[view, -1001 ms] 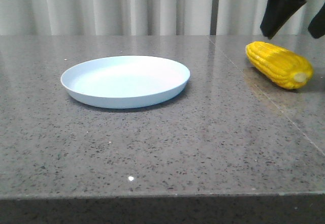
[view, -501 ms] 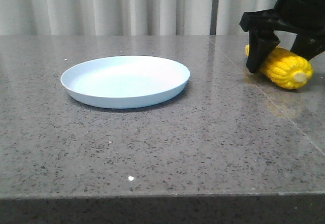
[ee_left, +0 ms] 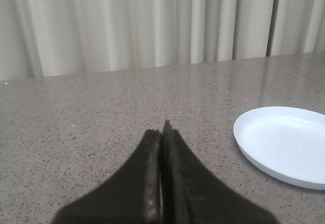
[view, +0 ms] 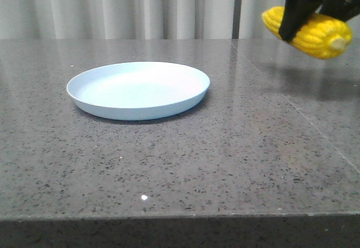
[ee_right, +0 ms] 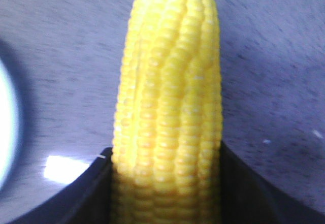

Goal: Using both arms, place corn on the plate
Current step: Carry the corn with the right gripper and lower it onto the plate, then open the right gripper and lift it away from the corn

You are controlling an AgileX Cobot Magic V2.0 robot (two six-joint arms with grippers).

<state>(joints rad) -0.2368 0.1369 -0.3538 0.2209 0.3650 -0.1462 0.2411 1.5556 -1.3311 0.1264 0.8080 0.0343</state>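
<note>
I should put the yellow corn down across the middle of the empty light-blue plate (view: 151,79) with my right gripper.
The yellow corn (view: 315,31) hangs in the air at the far right, well above the table, held by my right gripper (view: 308,13), which is shut on it. In the right wrist view the corn (ee_right: 170,107) fills the gap between the dark fingers. The pale light-blue plate (view: 138,89) lies on the table left of centre, empty; its rim also shows in the left wrist view (ee_left: 284,144) and as a sliver in the right wrist view (ee_right: 6,127). My left gripper (ee_left: 161,132) is shut and empty, over bare table beside the plate.
The grey speckled stone table (view: 225,147) has a seam (view: 292,107) running diagonally at the right. Pale curtains (view: 140,6) hang behind the far edge. The table's front edge (view: 180,217) is near the bottom of the front view.
My right gripper came down onto the corn, shut on it and lifted it off the table, up and slightly left. The plate has not moved.
</note>
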